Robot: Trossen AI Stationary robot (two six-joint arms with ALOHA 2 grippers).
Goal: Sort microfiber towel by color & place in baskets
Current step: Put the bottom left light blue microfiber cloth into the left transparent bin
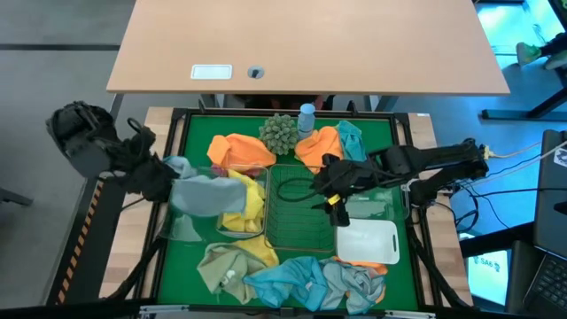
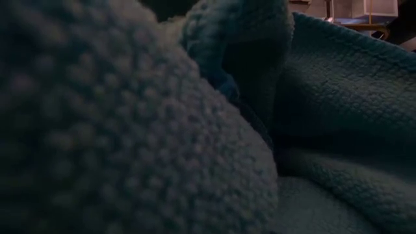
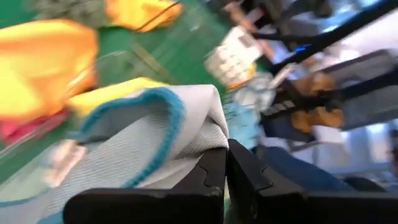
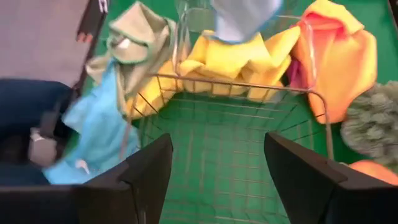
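Note:
My left gripper needs to let go of the grey towel in the clear bin [image 1: 191, 218] between the yellow towels and my left arm.
My left gripper [image 1: 171, 173] is shut on a pale grey towel with teal edging [image 1: 205, 190], held over the left side of a clear bin of yellow towels [image 1: 246, 208]. My right gripper [image 4: 217, 168] hangs open above the dark wire basket [image 1: 297, 211], touching nothing. An orange towel [image 1: 239, 151] lies on the green mat at the far left. Another orange towel [image 1: 317, 146] and a teal one [image 1: 351, 137] lie at the far right. A beige towel [image 1: 226, 263] and blue towels [image 1: 297, 279] lie along the near edge. The white bin [image 1: 368, 241] sits near right. My left gripper pinches a bunched fold of the grey towel [image 3: 208, 134] between its two shut fingers [image 3: 249, 180], beside the teal edging [image 3: 171, 118]. Several layers are gathered at the fingers. The towel spreads away from the gripper and hangs over the bin of yellow towels.
A grey-green spiky ball [image 1: 279, 133] and a small blue bottle [image 1: 306, 115] stand at the far edge of the green mat [image 1: 195, 133]. A wooden table [image 1: 310, 44] lies beyond. Blue towel cloth [image 2: 195, 117] fills the low view.

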